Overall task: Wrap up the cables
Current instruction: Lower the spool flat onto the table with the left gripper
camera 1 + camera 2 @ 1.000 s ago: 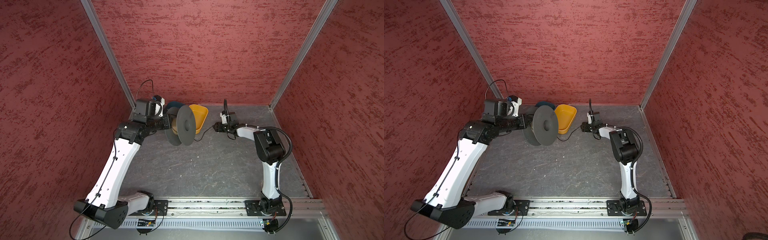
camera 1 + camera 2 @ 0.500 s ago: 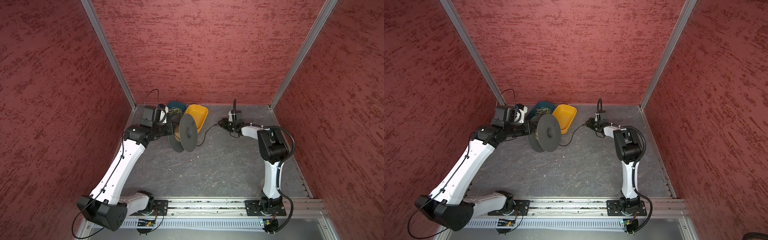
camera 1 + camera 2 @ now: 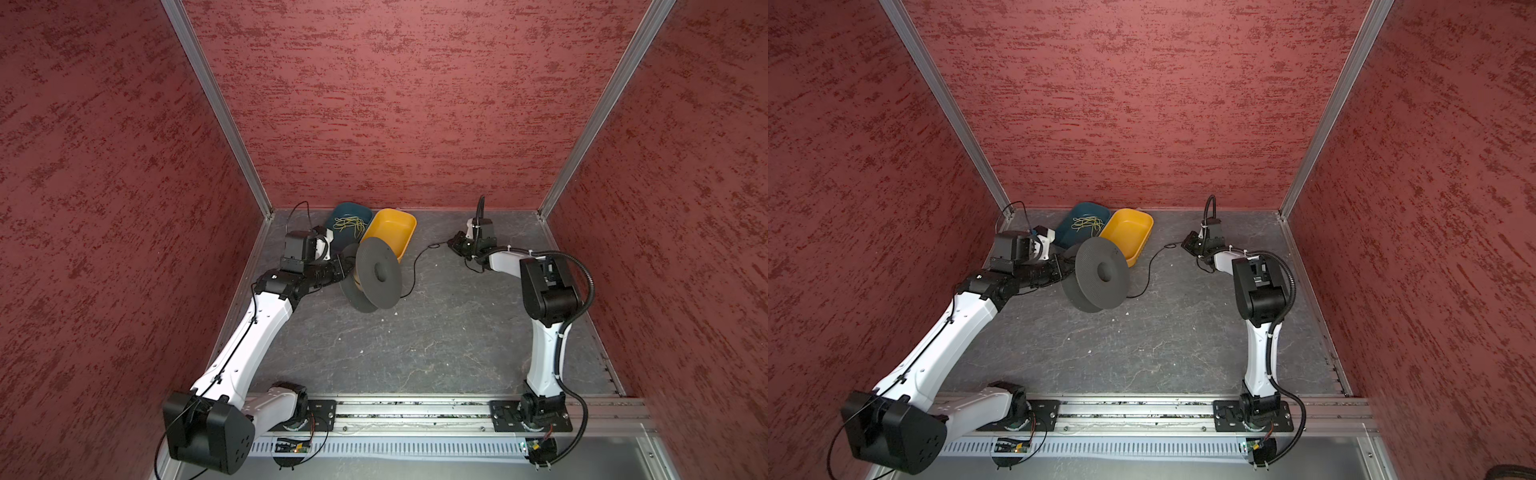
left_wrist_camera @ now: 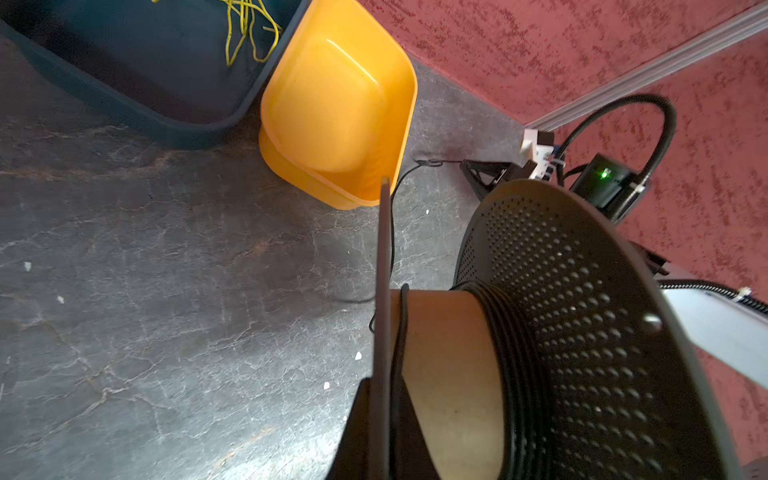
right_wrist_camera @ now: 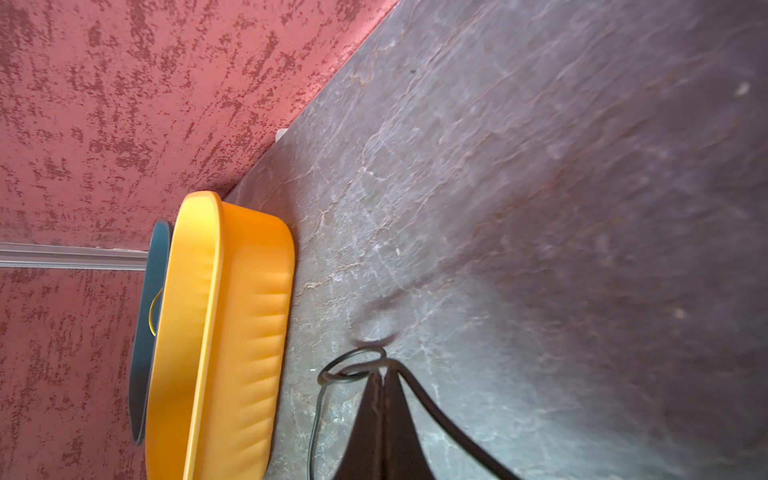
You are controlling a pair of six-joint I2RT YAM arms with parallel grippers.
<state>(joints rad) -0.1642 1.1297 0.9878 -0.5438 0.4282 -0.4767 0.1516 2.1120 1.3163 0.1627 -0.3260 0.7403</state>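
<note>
The robot's left gripper will release the spool so that it is lying flat on the floor (image 3: 363, 296) (image 4: 297, 318) in front of the yellow bin.
A dark grey spool (image 3: 376, 274) (image 3: 1100, 274) with a tan core is held tilted in the air left of centre in both top views. My left gripper (image 4: 384, 382) is shut on the spool's thin near flange (image 4: 384, 270), at its rim. Black cable (image 4: 494, 332) is wound on the core beside the perforated flange. The free cable (image 3: 415, 266) (image 3: 1148, 266) runs over the floor to my right gripper (image 3: 453, 243) (image 3: 1185, 241). That gripper (image 5: 380, 376) is shut, and the cable (image 5: 353, 365) forms a small loop pinched at its very tips.
A yellow bin (image 3: 390, 226) (image 5: 232, 311) sits right behind the spool, and a blue bin (image 3: 345, 216) holding yellow-green strands stands beside it by the back wall. Red walls close in three sides. The arms' base rail (image 3: 415, 409) runs along the front.
My right gripper, already holding the cable, has drawn it right and toward the back wall. The left arm has lowered the spool.
</note>
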